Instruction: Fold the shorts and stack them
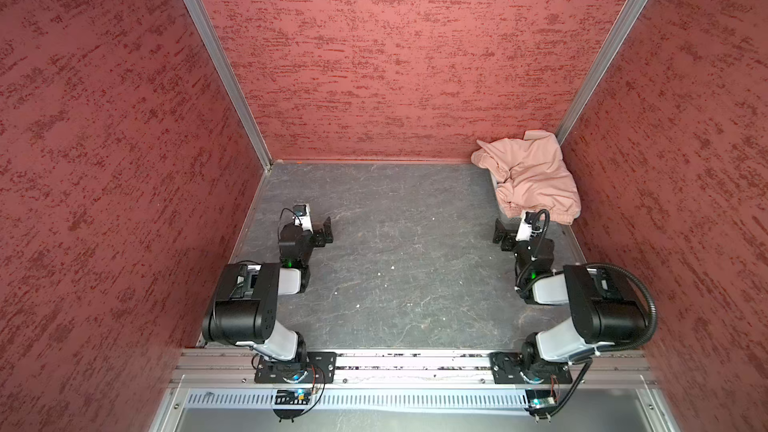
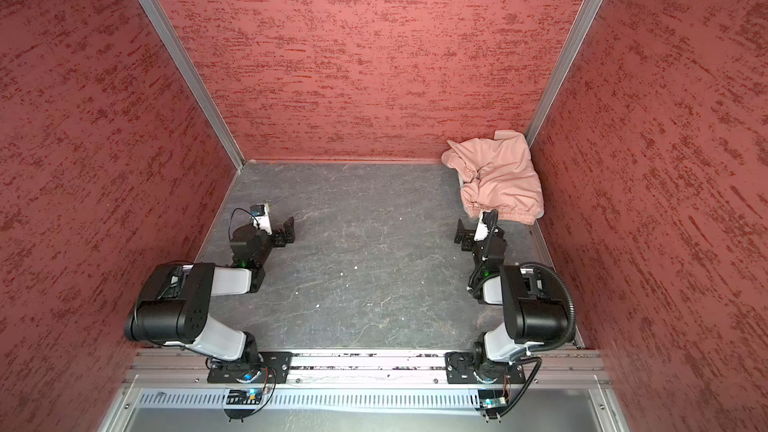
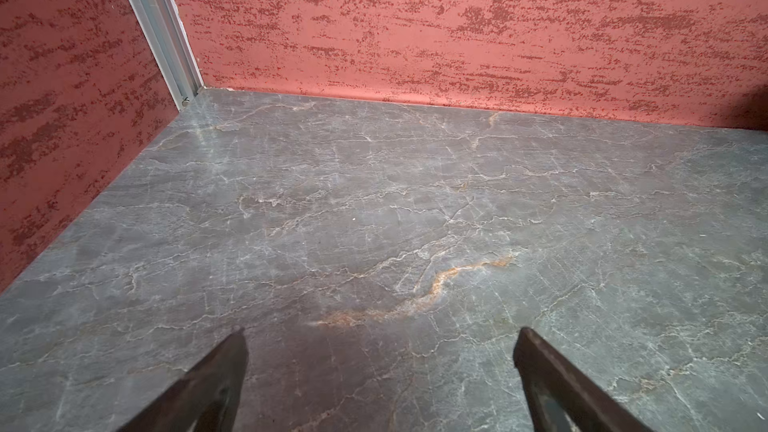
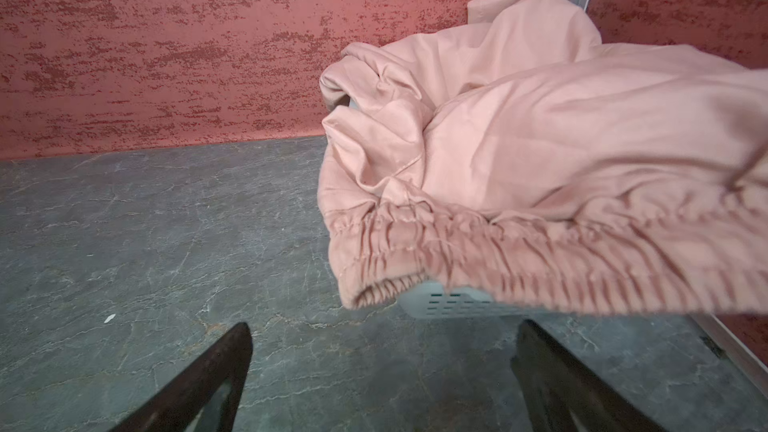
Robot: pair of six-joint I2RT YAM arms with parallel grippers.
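Note:
The shorts' loose fabric (image 1: 545, 182) (image 4: 616, 128) behind the gathered waistband will be gripped by my right gripper, which will lift the dusty pink shorts off the white basket.
A dusty pink pair of shorts (image 1: 530, 176) (image 2: 500, 178) lies crumpled over a white perforated basket (image 4: 449, 304) in the back right corner. Its gathered waistband (image 4: 540, 259) hangs over the basket's near rim. My right gripper (image 1: 500, 235) (image 2: 463, 234) (image 4: 384, 328) hovers low over the table just in front of the basket, open and holding nothing. My left gripper (image 1: 326, 231) (image 2: 289, 231) (image 3: 380, 332) is at the left side over bare table, open and holding nothing, far from the shorts.
The dark grey marbled table (image 1: 395, 251) is boxed in by red textured walls (image 1: 395, 56) at the back and on both sides. An aluminium rail (image 1: 415, 363) with both arm bases runs along the front edge.

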